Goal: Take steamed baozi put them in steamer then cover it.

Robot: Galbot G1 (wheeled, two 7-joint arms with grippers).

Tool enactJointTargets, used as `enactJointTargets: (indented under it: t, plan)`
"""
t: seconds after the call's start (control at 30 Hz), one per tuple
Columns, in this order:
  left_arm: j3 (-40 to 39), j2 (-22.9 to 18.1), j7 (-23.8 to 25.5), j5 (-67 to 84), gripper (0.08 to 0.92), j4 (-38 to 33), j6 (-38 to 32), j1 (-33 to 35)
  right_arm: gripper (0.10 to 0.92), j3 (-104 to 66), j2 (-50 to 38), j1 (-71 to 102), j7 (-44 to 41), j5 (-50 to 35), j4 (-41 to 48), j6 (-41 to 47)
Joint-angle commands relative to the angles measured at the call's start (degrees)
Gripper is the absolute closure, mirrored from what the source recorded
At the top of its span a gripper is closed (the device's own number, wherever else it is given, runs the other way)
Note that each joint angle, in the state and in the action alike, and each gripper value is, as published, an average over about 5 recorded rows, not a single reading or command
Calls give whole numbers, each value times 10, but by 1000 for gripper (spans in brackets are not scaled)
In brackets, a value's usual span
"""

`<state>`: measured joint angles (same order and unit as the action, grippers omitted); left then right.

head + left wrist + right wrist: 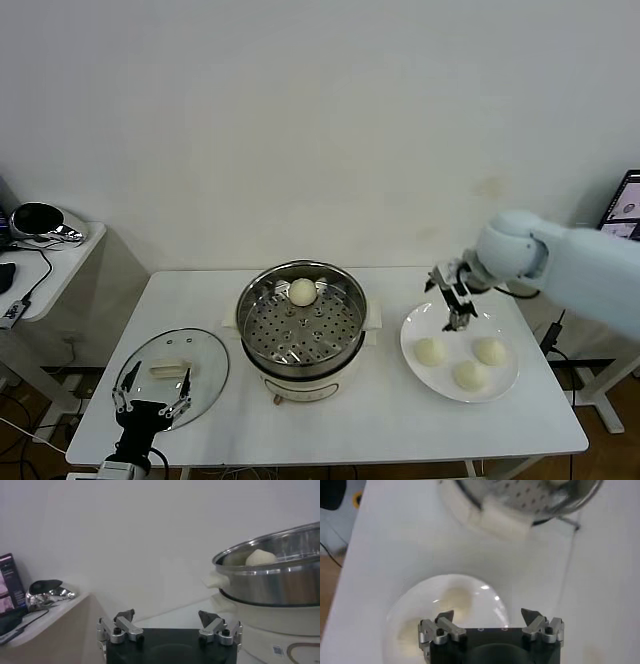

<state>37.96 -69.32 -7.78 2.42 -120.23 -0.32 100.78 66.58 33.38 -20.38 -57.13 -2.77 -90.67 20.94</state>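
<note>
Next, I close my right gripper around the sides of the baozi [430, 351] [456, 602] that is nearest the steamer on the white plate.
The steamer [300, 335], a shiny steel pot on a cream base, stands mid-table with one baozi [302, 291] on its perforated tray. Three more baozi [430, 350] [490, 351] [469, 375] lie on a white plate [412, 335] at the right. My right gripper [458, 310] hangs open over the plate's far edge, holding nothing. In the right wrist view this gripper [488, 615] is above the plate [485, 605] and a baozi [455, 599]. The glass cover [200, 360] lies flat at the front left. My left gripper [152, 392] is open at its near edge.
In the left wrist view the open left gripper [166, 616] faces the wall, with the steamer [280, 580] off to the right and the baozi [260, 557] showing over its rim. A side table [50, 255] with a shiny object stands at the far left. A monitor [625, 205] stands at the right.
</note>
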Motion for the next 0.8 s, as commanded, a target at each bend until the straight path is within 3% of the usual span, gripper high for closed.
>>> enactJointTargets:
  t: [0.03,0.3,0.8]
  plan:
    - [4,1,0,0,177,-2,0,2,203,-101,20,152,1,59,84,-9]
    - [14,-1,1,0,177,0,0,4,203,-129,92,193,12,67,163,-33]
    - [17,-2,2,-1,177,2,0,7,229,-157,132,226,18,104,212,-46]
